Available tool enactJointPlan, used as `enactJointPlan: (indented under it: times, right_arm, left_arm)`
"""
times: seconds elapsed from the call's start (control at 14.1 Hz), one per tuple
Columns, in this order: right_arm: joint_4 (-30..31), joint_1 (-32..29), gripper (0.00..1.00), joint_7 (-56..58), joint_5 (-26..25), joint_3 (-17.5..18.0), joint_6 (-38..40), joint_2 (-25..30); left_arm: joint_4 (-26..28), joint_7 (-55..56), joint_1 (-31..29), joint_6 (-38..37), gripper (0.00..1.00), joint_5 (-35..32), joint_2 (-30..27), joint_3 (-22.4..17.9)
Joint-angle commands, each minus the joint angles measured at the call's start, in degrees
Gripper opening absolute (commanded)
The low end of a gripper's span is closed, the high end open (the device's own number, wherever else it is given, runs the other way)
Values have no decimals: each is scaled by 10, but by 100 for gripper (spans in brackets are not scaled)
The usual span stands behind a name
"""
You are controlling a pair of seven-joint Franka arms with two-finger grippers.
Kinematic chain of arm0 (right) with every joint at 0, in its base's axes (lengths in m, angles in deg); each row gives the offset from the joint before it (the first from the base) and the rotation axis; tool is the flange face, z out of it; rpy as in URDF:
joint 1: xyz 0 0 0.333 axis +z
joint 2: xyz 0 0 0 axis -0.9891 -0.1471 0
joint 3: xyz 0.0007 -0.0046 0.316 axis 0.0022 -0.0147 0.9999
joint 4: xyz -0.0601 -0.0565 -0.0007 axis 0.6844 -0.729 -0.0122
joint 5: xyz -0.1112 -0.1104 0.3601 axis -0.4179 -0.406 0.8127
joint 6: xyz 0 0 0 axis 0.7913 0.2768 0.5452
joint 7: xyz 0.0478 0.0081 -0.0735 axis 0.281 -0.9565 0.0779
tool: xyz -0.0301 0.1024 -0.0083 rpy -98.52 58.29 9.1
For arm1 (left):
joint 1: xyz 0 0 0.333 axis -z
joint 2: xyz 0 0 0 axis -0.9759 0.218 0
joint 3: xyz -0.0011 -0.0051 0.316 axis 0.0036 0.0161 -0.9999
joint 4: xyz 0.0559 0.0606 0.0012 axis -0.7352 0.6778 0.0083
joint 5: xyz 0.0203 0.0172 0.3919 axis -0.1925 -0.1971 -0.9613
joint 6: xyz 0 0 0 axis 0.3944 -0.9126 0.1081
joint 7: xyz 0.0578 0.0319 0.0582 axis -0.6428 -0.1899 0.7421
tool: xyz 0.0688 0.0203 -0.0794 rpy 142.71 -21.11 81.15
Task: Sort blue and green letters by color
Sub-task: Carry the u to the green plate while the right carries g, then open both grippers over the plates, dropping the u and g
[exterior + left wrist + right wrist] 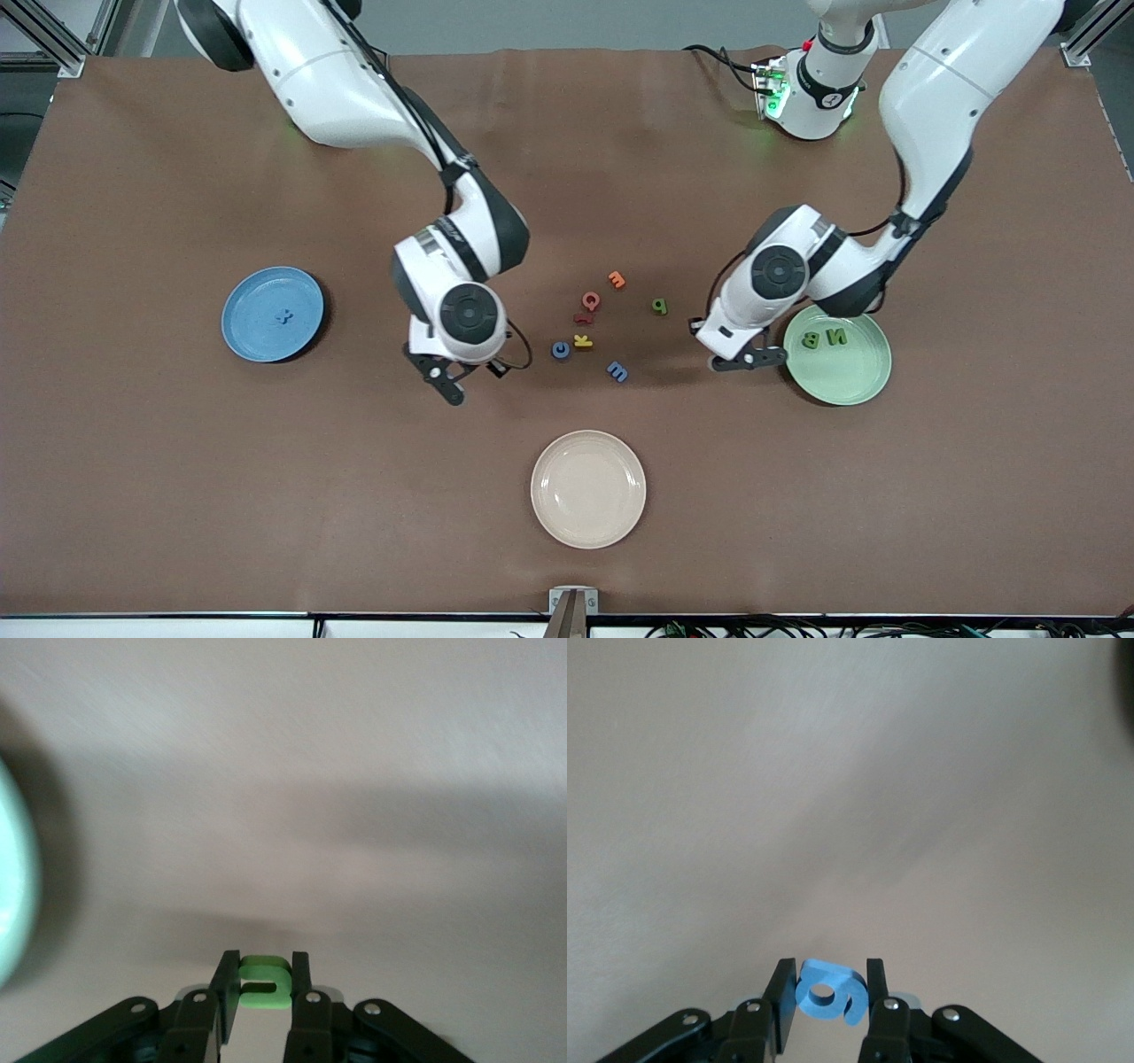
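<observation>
The robot's left gripper will release the green letter on the green plate [850,377], between the green N and the plate's front rim. The green letter is now just above the table.
My left gripper [772,357] [264,985] is shut on a green letter [264,981], just above the table beside the green plate [850,381]. That plate holds a green N [835,337] and a green B [811,338]. My right gripper [452,388] [831,994] is shut on a blue letter [833,992], low over bare table between the loose letters and the blue plate [257,337], which holds one blue letter [283,315]. Loose on the table lie a blue O [561,350], a blue m [617,371] and a green p [659,306].
Among the loose letters lie a yellow K [582,340], a red Q [591,300], a dark red letter [582,317] and an orange letter [617,280]. A beige plate [588,488] sits nearest the front camera. The green plate's rim [13,895] shows in the left wrist view.
</observation>
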Motion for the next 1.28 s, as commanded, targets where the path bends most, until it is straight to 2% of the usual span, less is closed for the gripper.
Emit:
enactJointPlan:
  times: [0.0, 0.36, 0.57, 0.71, 0.99, 1.21]
  right_arm:
    - [166, -45, 1, 110, 1, 10, -15, 136]
    - [359, -152, 1, 323, 2, 9, -37, 305]
    - [471, -220, 1, 443, 2, 9, -107, 371]
    - [528, -263, 1, 515, 1, 8, -159, 389]
    - [610, -318, 0, 608, 0, 7, -281, 389]
    - [641, -362, 1, 673, 0, 7, -348, 379]
  left_arm:
    - [4, -59, -53, -17, 12, -6, -22, 10]
    - [-13, -183, -136, -28, 12, -6, -20, 10]
    - [-40, -220, -160, -28, 13, -7, -5, 5]
    - [-53, -235, -177, -28, 13, -8, 11, 5]
    - [-55, -260, -184, -28, 15, -8, 20, -9]
    - [-55, -265, -185, -24, 16, -9, 26, -19]
